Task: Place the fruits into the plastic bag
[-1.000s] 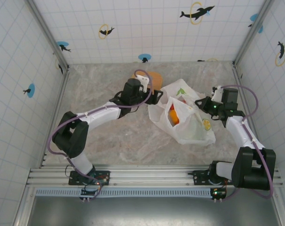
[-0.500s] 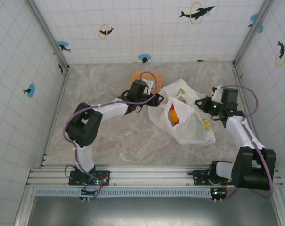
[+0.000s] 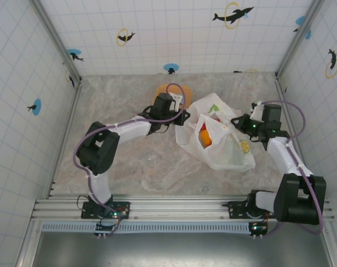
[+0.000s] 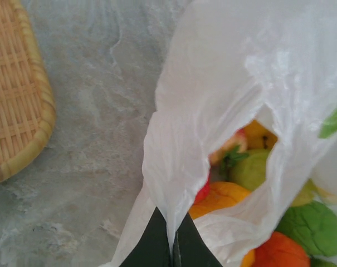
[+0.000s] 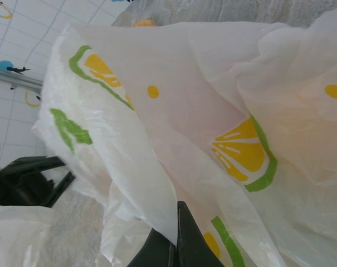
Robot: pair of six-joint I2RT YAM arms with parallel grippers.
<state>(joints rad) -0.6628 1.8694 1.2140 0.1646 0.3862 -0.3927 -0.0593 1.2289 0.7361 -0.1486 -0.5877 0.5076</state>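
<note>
The plastic bag is slumping wide between my grippers, so next my right gripper grasps its near rim [image 3: 211,148] and lifts together with my left gripper to stand the bag upright.
The plastic bag [image 3: 226,153] lies right of centre on the table, translucent white with lemon prints, its mouth held apart. Several fruits sit inside it. In the left wrist view I see an orange one [image 4: 221,197], a pale green one [image 4: 249,169], a darker green one [image 4: 310,225] and a red-orange one [image 4: 279,251]. My left gripper [image 3: 182,117] [image 4: 172,247] is shut on the left rim of the bag [image 4: 213,72]. My right gripper [image 3: 239,123] [image 5: 177,236] is shut on a fold at the right rim of the bag [image 5: 213,105].
A woven tan plate [image 3: 169,89] [image 4: 15,94] lies just behind the left gripper, close to the bag. Marble tabletop [image 3: 118,161] stretches to the left and front. Tiled walls [image 3: 23,111] enclose the table on three sides.
My left gripper has gone from open to shut on the bag's left rim, with the left arm swung in and its elbow drawn back. The right arm and the bag have barely moved.
</note>
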